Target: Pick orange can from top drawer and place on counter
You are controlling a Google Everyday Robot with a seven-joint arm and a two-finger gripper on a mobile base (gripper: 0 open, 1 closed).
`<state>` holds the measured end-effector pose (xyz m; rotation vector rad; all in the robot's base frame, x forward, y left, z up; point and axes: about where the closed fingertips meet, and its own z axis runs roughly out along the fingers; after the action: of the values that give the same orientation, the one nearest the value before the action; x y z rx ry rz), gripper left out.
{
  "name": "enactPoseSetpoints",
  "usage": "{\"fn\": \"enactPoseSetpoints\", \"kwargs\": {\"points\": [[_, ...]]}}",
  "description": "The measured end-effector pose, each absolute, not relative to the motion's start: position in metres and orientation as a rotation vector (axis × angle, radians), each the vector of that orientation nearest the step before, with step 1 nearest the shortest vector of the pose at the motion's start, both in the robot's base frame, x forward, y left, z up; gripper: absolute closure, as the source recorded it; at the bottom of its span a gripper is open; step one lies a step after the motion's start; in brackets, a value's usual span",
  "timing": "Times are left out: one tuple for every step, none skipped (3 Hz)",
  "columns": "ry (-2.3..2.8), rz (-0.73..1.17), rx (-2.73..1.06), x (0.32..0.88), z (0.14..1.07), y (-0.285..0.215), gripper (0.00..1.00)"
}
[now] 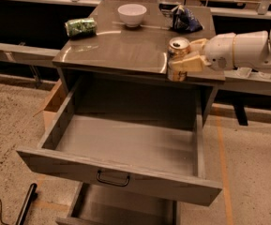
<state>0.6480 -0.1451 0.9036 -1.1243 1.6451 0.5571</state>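
Observation:
Next, I release the orange can on the counter point(197, 59) before the dark blue bag, near the counter's front edge.
The orange can point(177, 56) is upright in my gripper point(185, 59), held at the front right edge of the counter point(125, 46). The gripper's cream fingers point(191, 62) are shut on the can; the white arm reaches in from the right. The can's silver top with pull tab shows. The can hangs just above the counter's edge. The top drawer point(121, 149) is pulled wide open below, and nothing shows inside it. Its front panel carries a small black handle point(112, 178).
On the counter lie a green can point(80, 27) on its side at the left, a white bowl point(131, 14) at the back and a dark blue bag point(184, 18) at the back right. The lower drawer point(121, 210) is slightly open. A cardboard box point(53, 102) stands left of the cabinet.

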Motion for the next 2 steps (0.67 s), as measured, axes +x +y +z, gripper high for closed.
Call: {"fn": "enactPoseSetpoints", "kwargs": {"points": [[1.650, 0.445, -1.107, 0.687, 0.922, -0.166, 1.00], [1.680, 0.340, -1.060, 0.719, 0.928, -0.192, 1.00]]}}
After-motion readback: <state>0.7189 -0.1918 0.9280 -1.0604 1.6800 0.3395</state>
